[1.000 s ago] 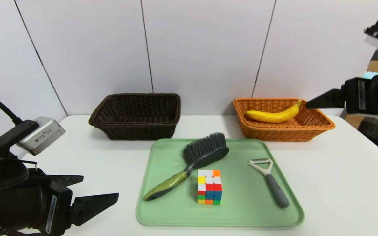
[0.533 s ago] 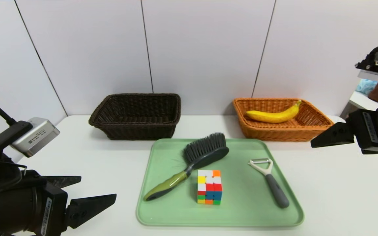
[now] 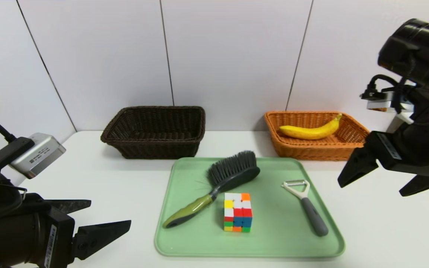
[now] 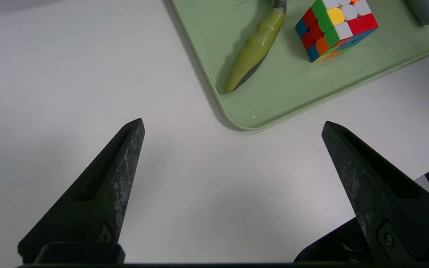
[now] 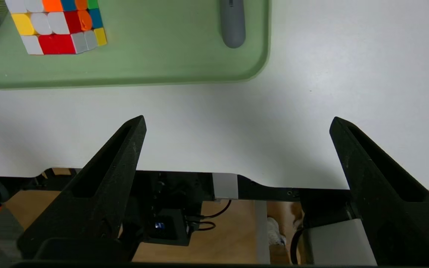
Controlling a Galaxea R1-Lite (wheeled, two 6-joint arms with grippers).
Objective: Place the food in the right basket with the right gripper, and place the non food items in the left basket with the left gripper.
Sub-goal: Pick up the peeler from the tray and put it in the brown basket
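Note:
I will move my right gripper to the peeler next and close it on the top of its grey handle (image 3: 306,203), just below the peeler's white head.
The yellow banana (image 3: 310,131) lies inside the orange right basket (image 3: 311,150) at the back right. The dark brown left basket (image 3: 155,149) stands at the back left. On the green tray (image 3: 274,242) lie the brush (image 3: 214,188), the puzzle cube (image 3: 237,212) and the peeler (image 3: 305,204). My left gripper (image 3: 110,213) hovers open and holding nothing over the table off the tray's near left corner (image 4: 251,123). My right gripper (image 3: 370,190) hangs open, nothing in it, right of the tray, pointing down over the table's near edge (image 5: 237,118).
The left wrist view shows the brush handle (image 4: 253,52) and the cube (image 4: 335,28) a short way beyond the open fingers. The right wrist view shows the peeler handle (image 5: 232,22) and the table's front edge (image 5: 184,169) with floor below.
My right gripper has dropped from beside the orange basket's rim to lower and nearer, right of the tray, and tilted downward. The left arm has barely shifted.

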